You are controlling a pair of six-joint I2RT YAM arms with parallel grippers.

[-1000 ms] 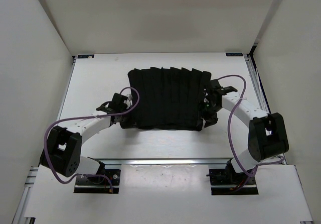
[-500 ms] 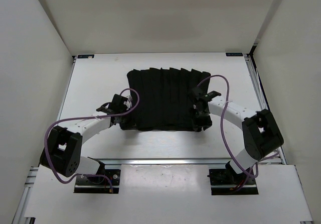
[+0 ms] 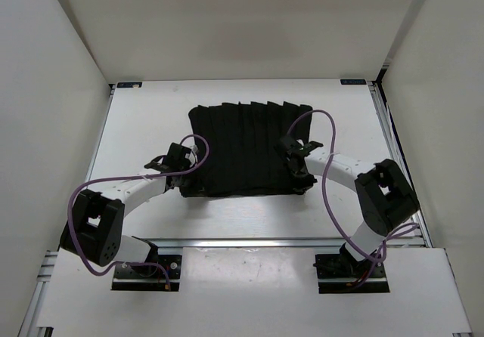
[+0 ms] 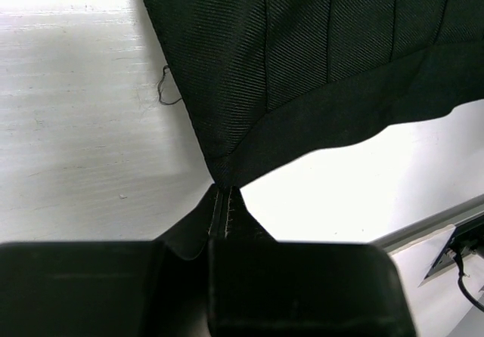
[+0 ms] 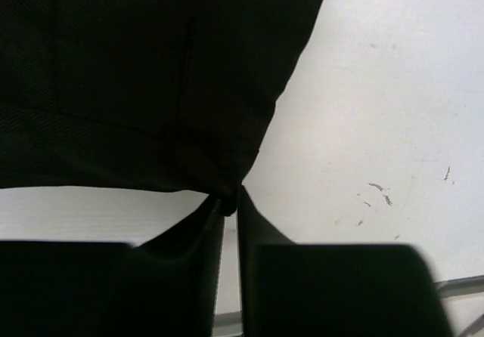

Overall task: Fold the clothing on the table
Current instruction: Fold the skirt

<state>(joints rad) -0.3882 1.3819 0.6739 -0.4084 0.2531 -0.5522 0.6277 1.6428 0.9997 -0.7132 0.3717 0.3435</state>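
Note:
The clothing's near edge is wavy between my grippers, so next my left gripper lays it flat, opens, and takes the clothing's corner [image 4: 221,165] from the side before folding.
The clothing [image 3: 246,148] is a black pleated garment lying spread on the white table [image 3: 147,118]. My left gripper [image 3: 187,175] sits at its near-left corner. In the left wrist view that gripper [image 4: 224,189] is shut, pinching the corner of the clothing [image 4: 302,65]. My right gripper [image 3: 300,177] is at the near-right corner. Seen from the right wrist, this gripper [image 5: 231,199] has its fingertips [image 5: 253,216] closed on a bunched corner of the clothing [image 5: 136,72], with only a thin slit lower down between the fingers.
An aluminium rail [image 3: 249,242] runs along the table's near edge, and another rail [image 3: 382,125] along the right side. White walls enclose the table. Purple cables [image 3: 325,122] loop from both arms above the surface.
My right gripper moved left from beside the clothing's right edge onto its near-right corner, and its jaws closed there. The right edge shifted slightly left. The left gripper kept its hold.

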